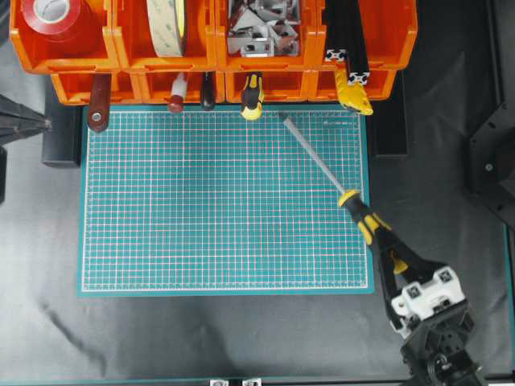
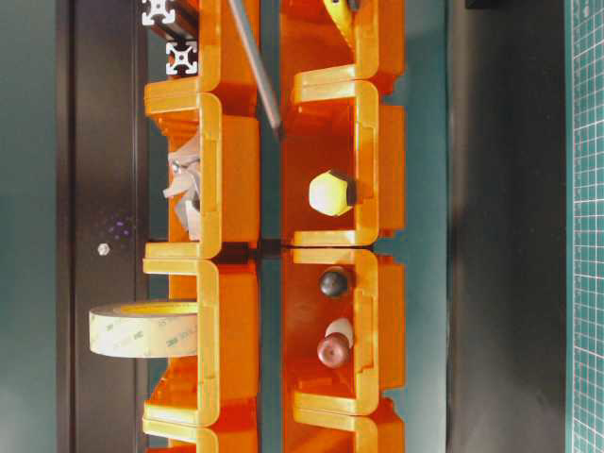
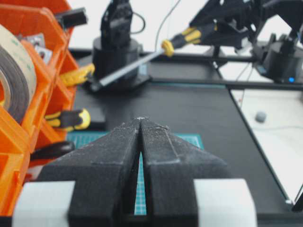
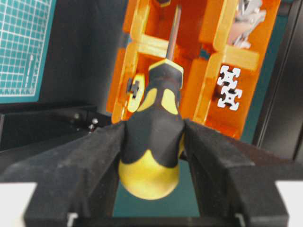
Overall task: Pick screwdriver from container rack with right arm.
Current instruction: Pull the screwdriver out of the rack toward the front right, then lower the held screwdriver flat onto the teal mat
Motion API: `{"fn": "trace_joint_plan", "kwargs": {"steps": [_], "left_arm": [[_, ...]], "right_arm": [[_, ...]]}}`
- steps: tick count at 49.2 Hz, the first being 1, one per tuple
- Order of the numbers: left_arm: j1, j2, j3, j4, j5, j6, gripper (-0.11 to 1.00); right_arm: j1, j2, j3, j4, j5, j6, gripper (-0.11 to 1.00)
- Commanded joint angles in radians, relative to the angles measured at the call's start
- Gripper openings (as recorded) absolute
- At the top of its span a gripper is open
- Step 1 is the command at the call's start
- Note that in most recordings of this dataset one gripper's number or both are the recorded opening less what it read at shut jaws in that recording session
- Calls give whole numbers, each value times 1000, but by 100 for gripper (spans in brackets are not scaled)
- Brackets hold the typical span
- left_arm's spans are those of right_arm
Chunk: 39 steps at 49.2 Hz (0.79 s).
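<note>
Next, I release the screwdriver from my right gripper on the middle of the green mat (image 1: 228,187).
The screwdriver (image 1: 366,217) has a yellow-and-black handle and a long silver-grey shaft. It points up-left over the right side of the green mat, with its tip just in front of the container rack (image 1: 80,63). My right gripper (image 1: 385,241) is shut on the handle. In the right wrist view the fingers (image 4: 94,156) clamp the handle (image 4: 154,118) from both sides, with the rack (image 4: 208,61) beyond. The left wrist view shows the screwdriver (image 3: 189,37) held in the air. My left gripper (image 3: 140,124) is shut and empty beside the rack (image 3: 19,137).
The lower bins hold a stubbier yellow-and-black handle (image 1: 252,95), a red-and-white tool (image 1: 177,92) and a brown handle (image 1: 99,104). The upper bins hold tape rolls (image 1: 167,24), metal brackets (image 1: 261,32) and black extrusions (image 1: 346,36). The green mat (image 1: 201,209) lies in front.
</note>
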Motion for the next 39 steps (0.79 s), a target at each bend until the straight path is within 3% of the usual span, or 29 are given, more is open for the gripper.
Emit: {"fn": "trace_joint_plan", "kwargs": {"steps": [1,22,39], "left_arm": [[-2,-9,-31,3,-3,-3,0],[-5,-31,-43,3,-3,-5,0],[-6,-32,-43,3,-2,-5,0]], "right_arm": [[2,-3,-52,-17,-12,-11,40],[-46,58,-26,-17,-341,2,40],[-239,83,69,-12,-669,29,40]]}}
